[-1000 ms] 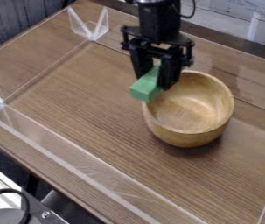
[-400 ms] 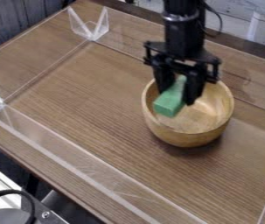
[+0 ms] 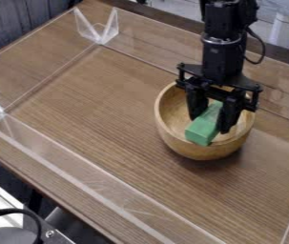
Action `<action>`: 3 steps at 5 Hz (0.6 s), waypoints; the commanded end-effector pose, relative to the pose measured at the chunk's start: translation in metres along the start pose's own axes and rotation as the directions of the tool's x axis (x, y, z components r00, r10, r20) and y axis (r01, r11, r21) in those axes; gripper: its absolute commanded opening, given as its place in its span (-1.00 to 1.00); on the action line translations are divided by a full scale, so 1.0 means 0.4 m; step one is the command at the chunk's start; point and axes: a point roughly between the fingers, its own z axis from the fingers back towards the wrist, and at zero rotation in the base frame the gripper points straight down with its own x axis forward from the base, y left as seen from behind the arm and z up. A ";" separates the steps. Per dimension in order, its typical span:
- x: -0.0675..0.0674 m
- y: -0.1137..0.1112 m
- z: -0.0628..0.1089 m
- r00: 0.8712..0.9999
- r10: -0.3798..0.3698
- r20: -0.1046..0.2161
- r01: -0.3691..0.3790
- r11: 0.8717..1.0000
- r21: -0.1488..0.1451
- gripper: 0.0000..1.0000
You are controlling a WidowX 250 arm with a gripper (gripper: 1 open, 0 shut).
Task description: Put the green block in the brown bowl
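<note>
My gripper is to release the green block on the inside bottom of the brown bowl (image 3: 209, 123), toward its near side.
The green block (image 3: 204, 130) is a bright green bar held tilted between the black fingers of my gripper (image 3: 215, 116), which points almost straight down. The gripper is shut on the block's upper end. Block and fingers hang inside the rim of the brown bowl (image 3: 174, 133), a thick-walled light wooden bowl on the table's right side. The block's lower end is low in the bowl; whether it touches the bottom I cannot tell.
The bowl stands on a wood-grain tabletop (image 3: 83, 105) enclosed by low clear plastic walls (image 3: 51, 157). A clear corner bracket (image 3: 99, 29) sits at the far left corner. Cables lie below the table's near edge (image 3: 13, 227).
The gripper has carried the green block to the right and down, from beside the bowl's left rim to inside the bowl. The bowl has stayed put.
</note>
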 end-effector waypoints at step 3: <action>0.019 0.023 0.014 0.999 -0.011 0.037 0.012 1.000 -0.020 -1.00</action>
